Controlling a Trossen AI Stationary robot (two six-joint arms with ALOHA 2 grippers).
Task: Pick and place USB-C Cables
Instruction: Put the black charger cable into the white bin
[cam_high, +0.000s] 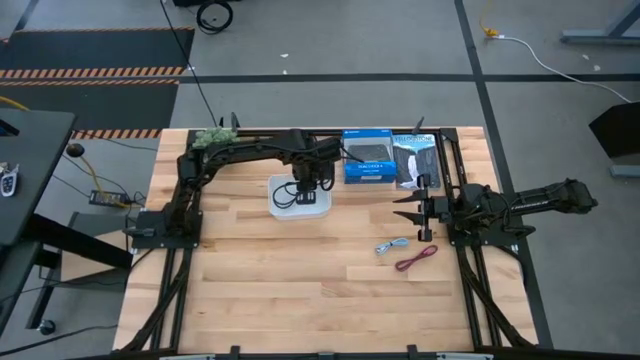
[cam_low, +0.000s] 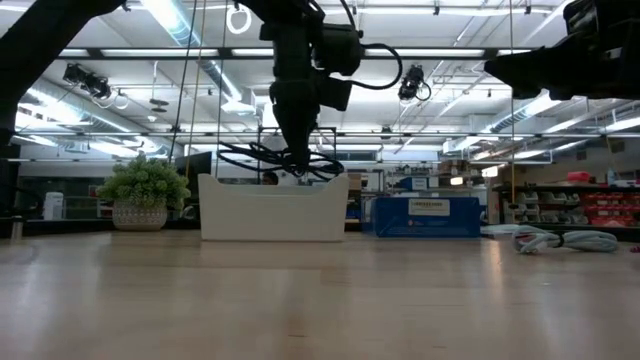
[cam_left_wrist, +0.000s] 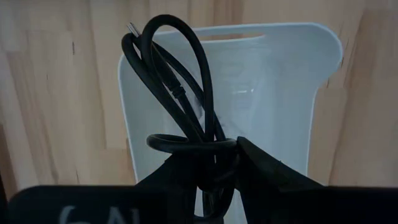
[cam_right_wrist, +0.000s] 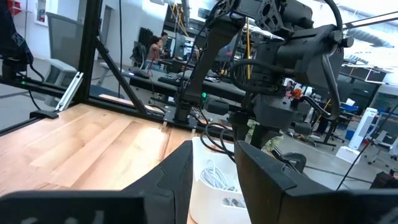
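My left gripper is going to let go of the black cable, now hanging over the white bin, and I need to release it down inside the white bin (cam_high: 294, 202) (cam_left_wrist: 208, 134).
My left gripper (cam_high: 300, 192) hangs over the white bin (cam_high: 280, 208) and is shut on the black cable (cam_left_wrist: 177, 93), a looped bundle. In the low view its loops (cam_low: 262, 157) spread out just above the bin's rim (cam_low: 272, 180). A white cable (cam_right_wrist: 215, 175) lies inside the bin. The light blue-grey cable (cam_high: 392, 246) and the dark red cable (cam_high: 416, 259) lie on the table near the right arm. My right gripper (cam_high: 412, 212) is open above the table's right part, touching nothing. My left gripper pinches the black cable bundle between its two fingers (cam_left_wrist: 264, 167), at the wrapped middle (cam_left_wrist: 205, 146) where several strands gather. The fingers come from above, pointing down. The bundle is lifted clear, its loops (cam_left_wrist: 168, 56) standing out past the fingertips over the bin.
A blue retail box (cam_high: 368, 158) and a black one (cam_high: 413, 165) stand at the far edge, right of the bin. A small potted plant (cam_low: 147, 192) sits at the far left corner. Bare wood stretches across the near half of the table (cam_high: 300, 290).
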